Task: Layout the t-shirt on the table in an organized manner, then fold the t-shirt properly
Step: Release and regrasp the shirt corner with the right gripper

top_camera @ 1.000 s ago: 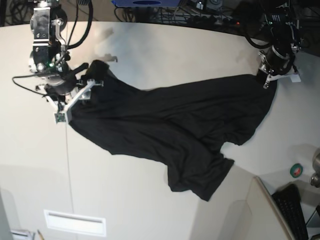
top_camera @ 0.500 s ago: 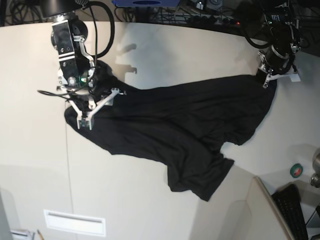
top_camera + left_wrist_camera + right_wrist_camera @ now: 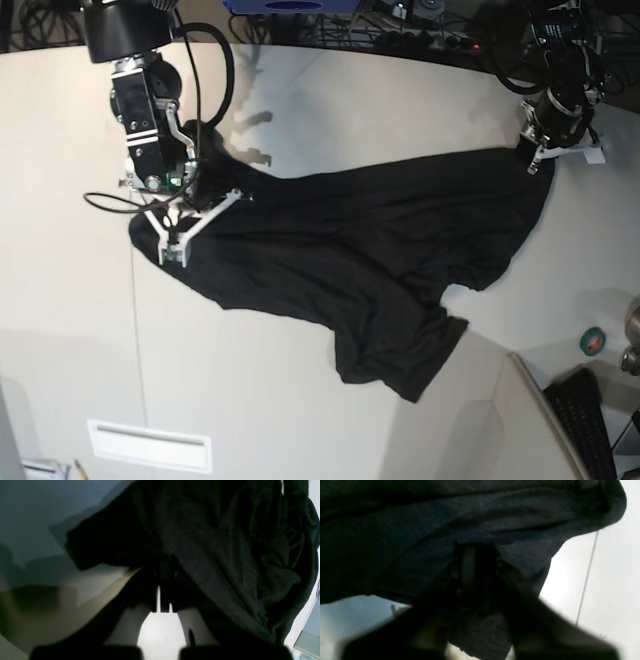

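Note:
The t-shirt's loose end stays bunched up with the robot's right gripper on the t-shirt's inner folds, so the robot should take that loose end (image 3: 212, 148) and pull it flat.
The black t-shirt (image 3: 370, 250) lies crumpled and stretched across the off-white table (image 3: 300, 100), from upper right to lower middle. My left gripper (image 3: 535, 158) at the far right is shut on the shirt's upper right corner. In the left wrist view its closed fingertips (image 3: 163, 562) are buried in dark fabric (image 3: 220, 542). My right gripper (image 3: 203, 197) sits on the shirt's left end. The right wrist view shows it (image 3: 475, 557) shut, with shirt cloth (image 3: 420, 517) bunched around its fingers. No graphic or tag shows.
A thin seam (image 3: 138, 340) runs down the table at left, also seen in the right wrist view (image 3: 586, 580). A white plate (image 3: 150, 445) lies near the front edge. A green tape roll (image 3: 592, 341) and a black keyboard (image 3: 585, 420) sit at lower right. Cables line the far edge.
The right arm has swung rightward onto the shirt's left end, and its jaws have gone from open to shut on the cloth. The left arm has barely moved.

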### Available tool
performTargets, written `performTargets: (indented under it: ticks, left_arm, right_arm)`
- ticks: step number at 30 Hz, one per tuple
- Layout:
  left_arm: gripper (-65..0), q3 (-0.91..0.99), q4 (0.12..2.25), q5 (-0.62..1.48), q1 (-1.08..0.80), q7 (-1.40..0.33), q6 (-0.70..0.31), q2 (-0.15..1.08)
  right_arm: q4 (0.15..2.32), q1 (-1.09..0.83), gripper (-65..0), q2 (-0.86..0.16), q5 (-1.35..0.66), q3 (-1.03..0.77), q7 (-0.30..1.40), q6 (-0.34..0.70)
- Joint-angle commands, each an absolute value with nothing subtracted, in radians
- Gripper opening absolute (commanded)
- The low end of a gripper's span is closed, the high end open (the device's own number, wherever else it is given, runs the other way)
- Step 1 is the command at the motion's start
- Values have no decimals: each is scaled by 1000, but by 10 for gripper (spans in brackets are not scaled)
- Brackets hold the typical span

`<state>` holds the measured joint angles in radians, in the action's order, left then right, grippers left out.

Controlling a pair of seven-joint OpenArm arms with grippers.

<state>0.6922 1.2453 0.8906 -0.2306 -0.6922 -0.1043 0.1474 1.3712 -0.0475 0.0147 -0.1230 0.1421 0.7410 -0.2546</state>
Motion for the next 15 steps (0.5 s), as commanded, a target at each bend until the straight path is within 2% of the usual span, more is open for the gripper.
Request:
performTargets:
  ticks: [1, 9, 13, 15]
  left_arm:
    - [-650, 694, 1259, 901, -228, -682, -110, 163]
    - [-650, 699, 1264, 901, -240, -682, -110, 165]
    - [-650, 696, 1265, 901, -242, -682, -110, 165]
    - [-650, 696, 1262, 901, -242, -682, -110, 165]
  right_arm:
    - [1409, -50, -650, 15, -116, 139, 733, -260]
    - [1523, -136, -650, -12, -116, -2, 736, -252]
    - [1532, -151, -650, -10, -116, 12, 756, -252]
    - [1554, -154, -650, -2, -113, 107, 785, -252]
